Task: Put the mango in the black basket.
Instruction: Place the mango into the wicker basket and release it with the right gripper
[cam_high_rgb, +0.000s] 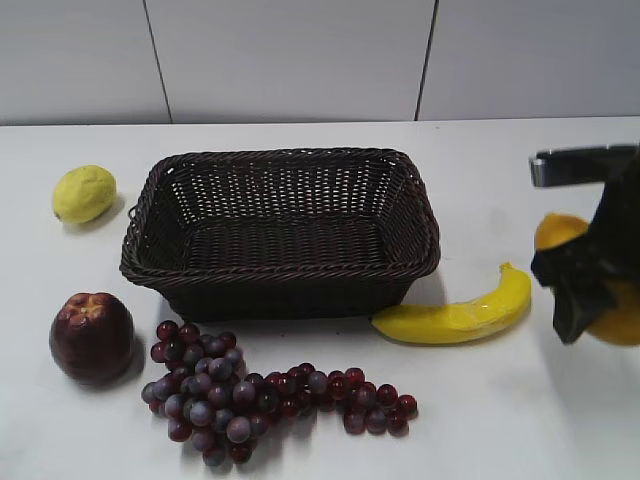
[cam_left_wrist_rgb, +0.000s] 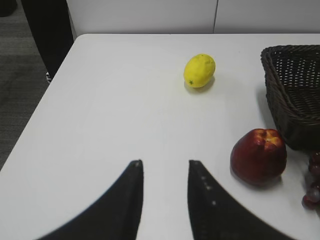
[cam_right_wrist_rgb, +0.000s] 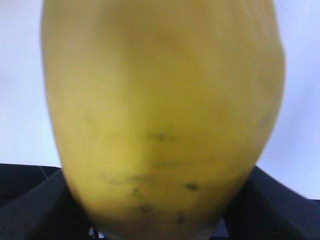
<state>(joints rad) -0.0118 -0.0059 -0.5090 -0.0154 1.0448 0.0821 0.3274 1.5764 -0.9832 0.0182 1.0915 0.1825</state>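
Observation:
The mango will leave my right gripper on the black basket's bottom (cam_high_rgb: 290, 241), midway along the basket's side nearest the grapes.
The mango (cam_high_rgb: 558, 230) is orange-yellow and is held up at the far right, partly hidden behind my right gripper (cam_high_rgb: 572, 300). In the right wrist view the mango (cam_right_wrist_rgb: 160, 110) fills the frame, with the dark jaws pressed against both of its sides. The black basket (cam_high_rgb: 280, 165) is an empty dark wicker basket at the centre, well to the left of the mango. Its corner shows in the left wrist view (cam_left_wrist_rgb: 290, 50). My left gripper (cam_left_wrist_rgb: 165, 162) is open and empty above bare table at the left.
A banana (cam_high_rgb: 460, 312) lies between the basket and the mango. A lemon (cam_high_rgb: 84, 193) is left of the basket. A red apple (cam_high_rgb: 91, 337) and a bunch of grapes (cam_high_rgb: 260, 390) lie in front of the basket.

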